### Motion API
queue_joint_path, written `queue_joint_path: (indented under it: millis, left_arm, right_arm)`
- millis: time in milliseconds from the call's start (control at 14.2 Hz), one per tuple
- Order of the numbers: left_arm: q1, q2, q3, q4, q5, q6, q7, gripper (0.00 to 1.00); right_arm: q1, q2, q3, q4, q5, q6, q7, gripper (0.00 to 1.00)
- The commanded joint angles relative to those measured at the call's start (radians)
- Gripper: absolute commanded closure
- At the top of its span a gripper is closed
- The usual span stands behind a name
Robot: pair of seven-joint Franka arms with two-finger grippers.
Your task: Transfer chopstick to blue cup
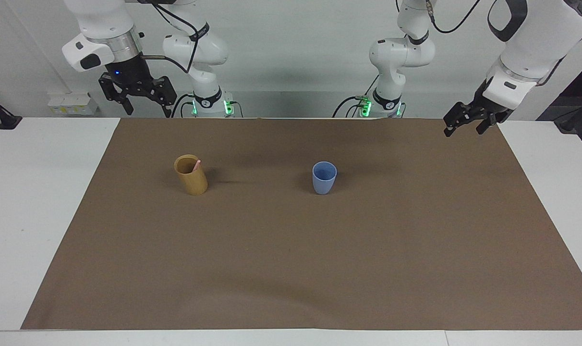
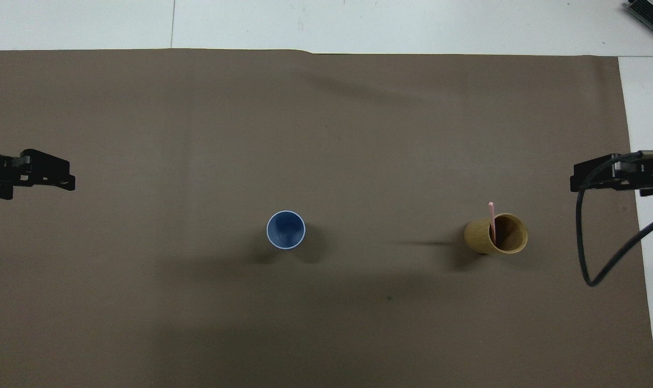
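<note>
Next, I move my right gripper to the upper end (image 2: 491,206) of the pink chopstick, above the rim of the tan cup, and close it there.
One thin pink chopstick (image 1: 197,165) (image 2: 491,220) leans inside a tan bamboo-coloured cup (image 1: 191,179) (image 2: 474,236) toward the right arm's end of the table. The empty blue cup (image 1: 324,179) (image 2: 286,230) stands upright near the middle, level with the tan cup. My right gripper (image 1: 147,110) (image 2: 574,180) hangs open and empty, raised over the mat's edge, well apart from the tan cup. Over the mat's edge at the left arm's end, my left gripper (image 1: 463,129) (image 2: 68,180) is raised, open and empty.
A brown mat (image 1: 291,264) covers most of the white table (image 1: 41,202). A black cable (image 2: 584,258) loops down from the right wrist over the mat's edge beside the tan cup.
</note>
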Motion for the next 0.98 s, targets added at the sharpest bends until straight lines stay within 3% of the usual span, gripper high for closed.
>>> queue_joint_path:
  millis: [0,914]
  left_arm:
    - [0.037,0.019,-0.030,0.036,0.004,-0.032,0.013,0.00]
    - [0.032,-0.002,-0.027,0.029,0.003,-0.021,0.005,0.00]
  right_arm:
    - [-0.011,0.003,0.009,0.007,0.008,-0.011,0.012,0.00]
    - [-0.011,0.003,0.009,0.007,0.008,-0.011,0.012,0.00]
